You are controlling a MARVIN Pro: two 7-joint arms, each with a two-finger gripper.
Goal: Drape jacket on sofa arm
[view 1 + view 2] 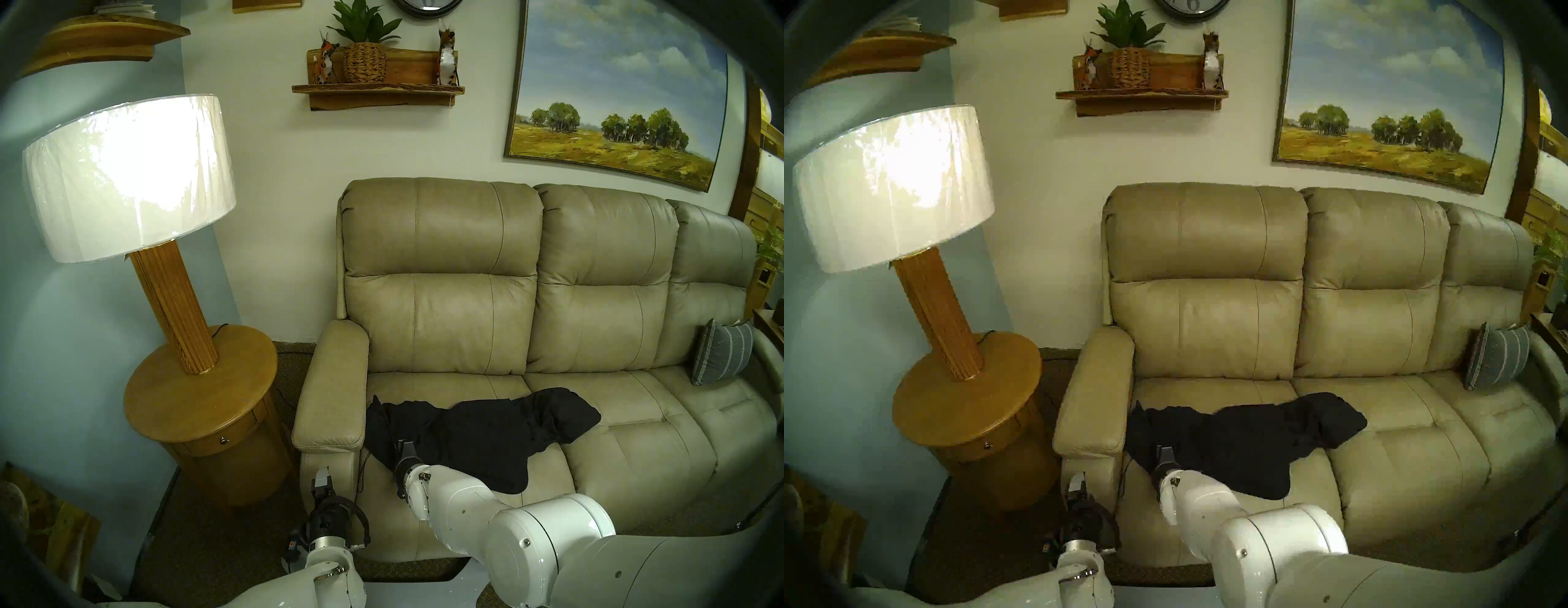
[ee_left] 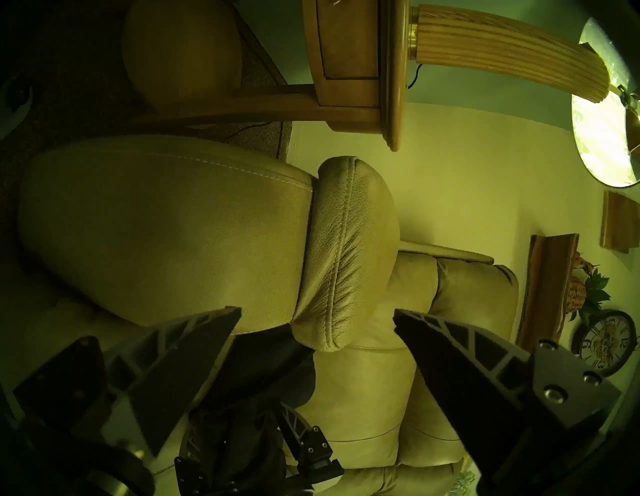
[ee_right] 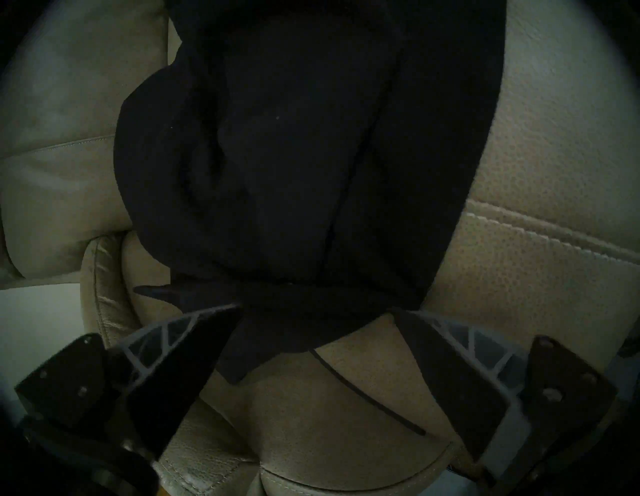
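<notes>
The jacket's front corner is at one fingertip of the robot's right gripper, so next the gripper backs off, turns its fingers and pinches the jacket's loose flap (image 3: pixel 291 329) next to that corner.
The black jacket (image 1: pixel 479 437) lies crumpled across the left and middle seats of the beige sofa, its left end against the sofa arm (image 1: pixel 335 390). My right gripper (image 1: pixel 405 446) hovers at the jacket's front left edge. In the right wrist view its open fingers straddle a fold of the jacket (image 3: pixel 304 173), and a thin drawcord (image 3: pixel 367 391) trails over the seat. My left gripper (image 1: pixel 322 473) is open below the rounded front end of the sofa arm (image 2: pixel 346 249), holding nothing.
A round wooden side table (image 1: pixel 199 399) with a tall lamp (image 1: pixel 127 178) stands just left of the sofa arm. A grey striped cushion (image 1: pixel 721 356) leans at the sofa's right end. Carpet lies in front of the sofa.
</notes>
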